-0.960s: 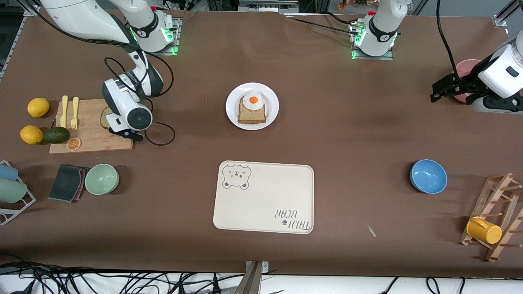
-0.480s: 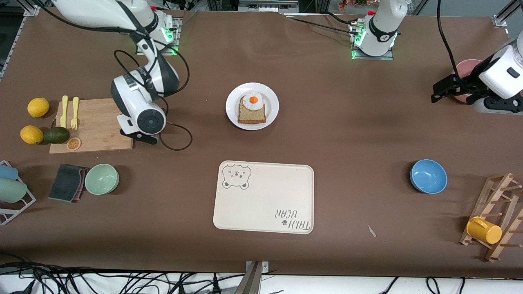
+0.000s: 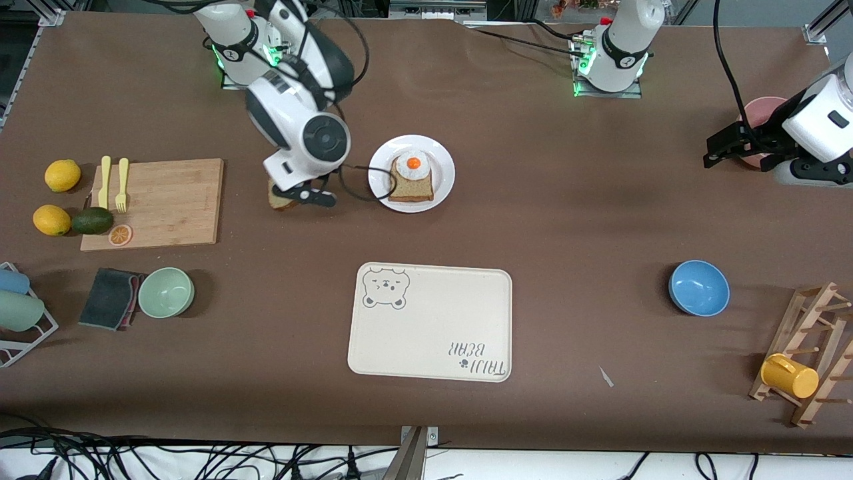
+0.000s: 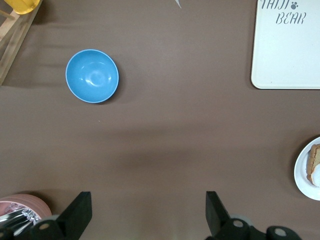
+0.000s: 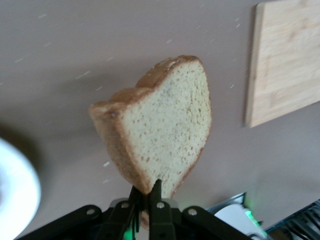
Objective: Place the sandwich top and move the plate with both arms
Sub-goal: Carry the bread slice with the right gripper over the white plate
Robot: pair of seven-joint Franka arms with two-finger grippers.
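Observation:
I need to let go of the sandwich top with my right gripper over the fried egg point(image 3: 418, 171), so it covers the bread slice on the white plate.
My right gripper point(image 3: 298, 197) is shut on the sandwich top point(image 3: 280, 201), a plain wholemeal slice, and holds it in the air over the bare table between the cutting board and the plate. In the right wrist view the slice point(image 5: 162, 122) hangs on edge from the closed fingers point(image 5: 156, 192). The white plate point(image 3: 443, 157) holds the bread slice with a fried egg point(image 3: 412, 177); its edge shows in the right wrist view point(image 5: 17, 192) and left wrist view point(image 4: 304, 172). My left gripper point(image 3: 714, 152) is open and waits at the left arm's end of the table, beside a pink bowl.
A wooden cutting board point(image 3: 166, 203) with a yellow knife and fork, lemons point(image 3: 62, 175) and an avocado lies toward the right arm's end. A cream bear tray point(image 3: 430, 322) lies nearer the camera than the plate. There are also a green bowl point(image 3: 166, 292), a blue bowl point(image 3: 698, 287) and a mug rack point(image 3: 803, 363).
My right arm lifted the bread slice off the cutting board and carried it toward the plate. The left arm has not moved.

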